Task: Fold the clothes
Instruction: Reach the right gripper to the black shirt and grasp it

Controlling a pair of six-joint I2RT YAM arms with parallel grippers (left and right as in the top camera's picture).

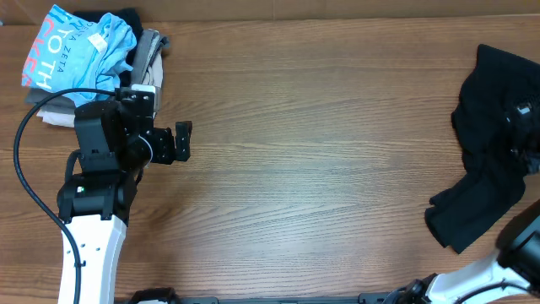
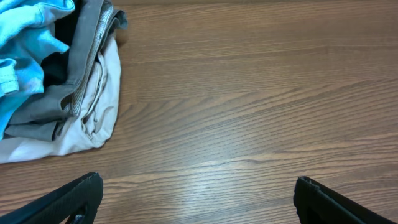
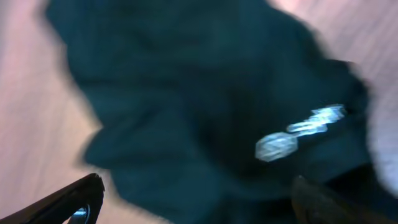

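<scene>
I need to close my right gripper on the black garment's white printed logo (image 1: pixel 515 149) (image 3: pixel 303 130), bunching up the cloth there between its fingers.
The black garment (image 1: pixel 494 160) lies crumpled at the table's right edge. In the right wrist view it (image 3: pixel 186 93) fills the blurred frame, with a white printed logo (image 3: pixel 298 130) showing. My right gripper (image 3: pixel 196 190) hovers just over it, fingers wide apart, with nothing between them. In the overhead view the right gripper is hard to tell from the dark cloth. My left gripper (image 1: pixel 181 142) is open and empty at the left side of the table, far from the garment; it also shows in the left wrist view (image 2: pixel 199 190) over bare wood.
A pile of other clothes sits at the back left corner: a light blue shirt (image 1: pixel 76 46) with pink-and-white lettering on top of grey (image 2: pixel 81 68) and beige (image 2: pixel 93 118) garments. The left arm's black cable (image 1: pixel 25 169) loops beside it. The wooden table (image 1: pixel 321 169) spans between the arms.
</scene>
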